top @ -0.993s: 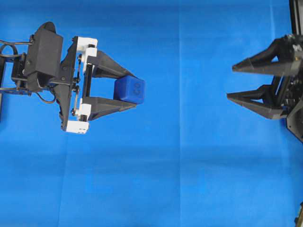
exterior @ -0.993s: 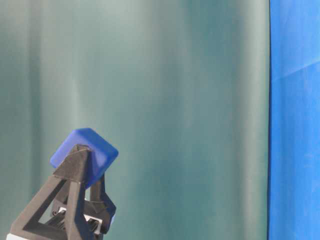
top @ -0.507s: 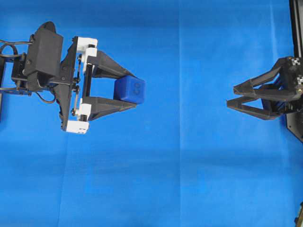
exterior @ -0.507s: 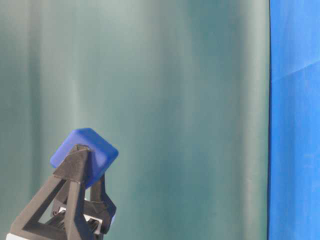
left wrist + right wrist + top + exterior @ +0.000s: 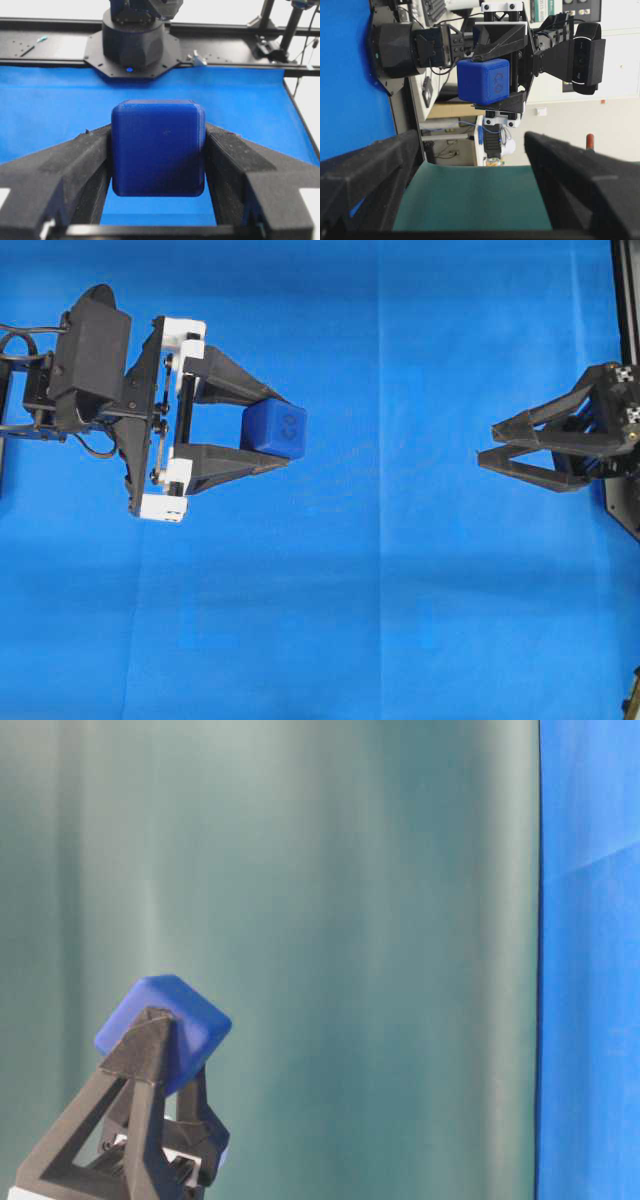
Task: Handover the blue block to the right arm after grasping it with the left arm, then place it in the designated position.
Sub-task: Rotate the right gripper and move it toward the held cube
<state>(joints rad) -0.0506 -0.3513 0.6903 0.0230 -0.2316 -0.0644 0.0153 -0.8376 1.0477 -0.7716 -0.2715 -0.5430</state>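
Note:
Next, I grab the blue block with my right gripper by its top (image 5: 279, 424) (image 5: 496, 81) and bottom side, the sides free of my left gripper's fingers.
The blue block (image 5: 273, 430) is held off the blue cloth between the fingers of my left gripper (image 5: 283, 432), the one with white brackets, at the left of the overhead view. The block's embossed mark faces up. In the left wrist view the block (image 5: 158, 147) fills the gap between both pads. In the table-level view the block (image 5: 175, 1020) sits at the fingertips (image 5: 148, 1030). My right gripper (image 5: 487, 443) is open and empty at the far right, pointing at the block, well apart from it. Its wrist view shows the block (image 5: 483, 80) ahead between its fingers (image 5: 370, 170).
The blue cloth (image 5: 380, 590) covers the table. A black frame rail (image 5: 625, 280) runs along the right edge. A green backdrop (image 5: 350, 920) stands behind the table. The right arm's base (image 5: 132, 40) stands beyond the cloth's far edge in the left wrist view.
My right gripper has rolled about its axis, so its fingers look closer together from above. The left gripper keeps the block, shifting only slightly.

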